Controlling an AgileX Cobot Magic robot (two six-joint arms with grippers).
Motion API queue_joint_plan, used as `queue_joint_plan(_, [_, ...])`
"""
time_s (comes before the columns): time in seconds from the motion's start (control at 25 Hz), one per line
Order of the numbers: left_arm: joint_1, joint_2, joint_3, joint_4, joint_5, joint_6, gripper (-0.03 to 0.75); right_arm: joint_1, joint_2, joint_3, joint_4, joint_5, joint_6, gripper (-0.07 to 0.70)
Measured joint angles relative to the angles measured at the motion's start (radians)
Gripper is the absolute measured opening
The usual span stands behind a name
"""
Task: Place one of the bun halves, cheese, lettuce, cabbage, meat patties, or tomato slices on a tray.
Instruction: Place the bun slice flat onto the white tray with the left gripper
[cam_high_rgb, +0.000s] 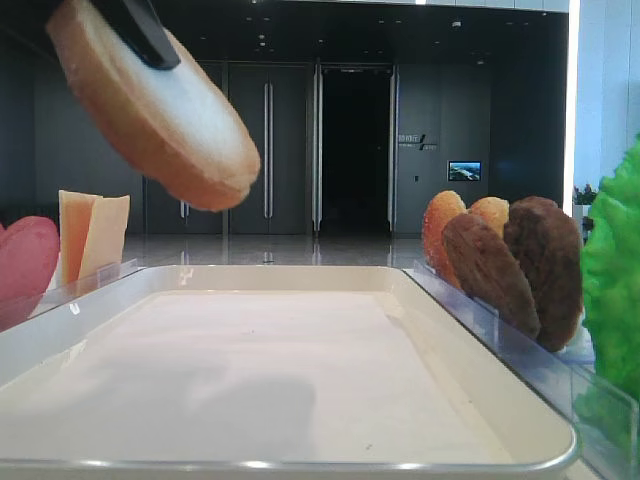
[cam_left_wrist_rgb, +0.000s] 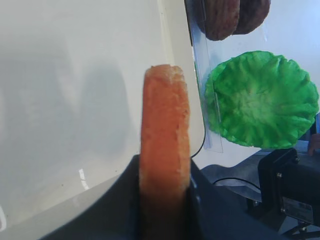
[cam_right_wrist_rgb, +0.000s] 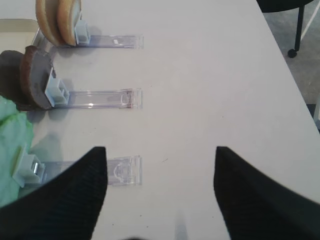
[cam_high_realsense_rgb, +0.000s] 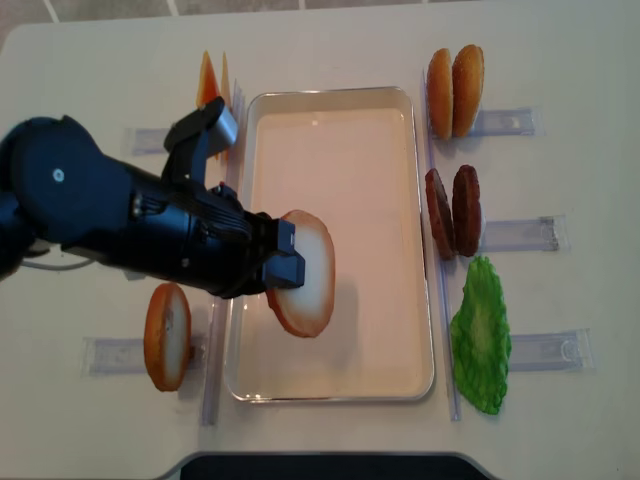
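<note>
Next, I set the bun half on the white tray (cam_high_realsense_rgb: 336, 302) (cam_left_wrist_rgb: 111, 106) with my left gripper, between the other bun half and the lettuce.
My left gripper (cam_high_realsense_rgb: 285, 255) is shut on a bun half (cam_high_realsense_rgb: 308, 275), gripping its edge and holding it tilted in the air over the white tray (cam_high_realsense_rgb: 372, 190). Seen from tray level, the bun half (cam_high_rgb: 150, 100) hangs at upper left, well above the tray (cam_high_rgb: 300, 370) floor. The left wrist view shows the bun half (cam_left_wrist_rgb: 165, 125) edge-on between the two fingers of the left gripper (cam_left_wrist_rgb: 165, 175), with the tray (cam_left_wrist_rgb: 75, 75) below. My right gripper (cam_right_wrist_rgb: 160, 170) stands open over bare table, nothing between its fingers.
Left of the tray stand cheese slices (cam_high_realsense_rgb: 212, 80) and another bun half (cam_high_realsense_rgb: 167, 335); a tomato slice (cam_high_rgb: 25, 260) shows at far left. To the right are golden rounded pieces (cam_high_realsense_rgb: 455, 90), meat patties (cam_high_realsense_rgb: 452, 210) and lettuce (cam_high_realsense_rgb: 480, 335), on clear holders (cam_right_wrist_rgb: 125, 170).
</note>
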Motion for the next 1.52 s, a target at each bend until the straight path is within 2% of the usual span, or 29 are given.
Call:
queue_joint_plan(0.24, [0.025,0.115,0.038,-0.281,-0.047,0.358,0.138,0.0,0.0,0.0,0.0,0.0,0.0,0.467])
queue_joint_plan(0.32, [0.025,0.173,0.038,-0.368,-0.082,0.469,0.138,0.0,0.0,0.0,0.0,0.0,0.0,0.467])
queue_joint_plan(0.64, [0.026,0.311,0.038,-0.442,-0.127,0.528,0.138,0.0,0.0,0.0,0.0,0.0,0.0,0.467])
queue_joint_plan(0.8, [0.026,0.348,0.038,-0.482,-0.179,0.543,0.138,0.0,0.0,0.0,0.0,0.0,0.0,0.467])
queue_joint_plan(0.88, [0.026,0.36,0.038,-0.492,-0.187,0.556,0.138,0.0,0.0,0.0,0.0,0.0,0.0,0.467])
queue_joint_plan(1.36, [0.026,0.393,0.037,-0.661,-0.187,0.808,0.138,0.0,0.0,0.0,0.0,0.0,0.0,0.467])
queue_joint_plan(1.52, [0.026,0.394,0.037,-0.714,-0.145,0.886,0.138,0.0,0.0,0.0,0.0,0.0,0.0,0.467])
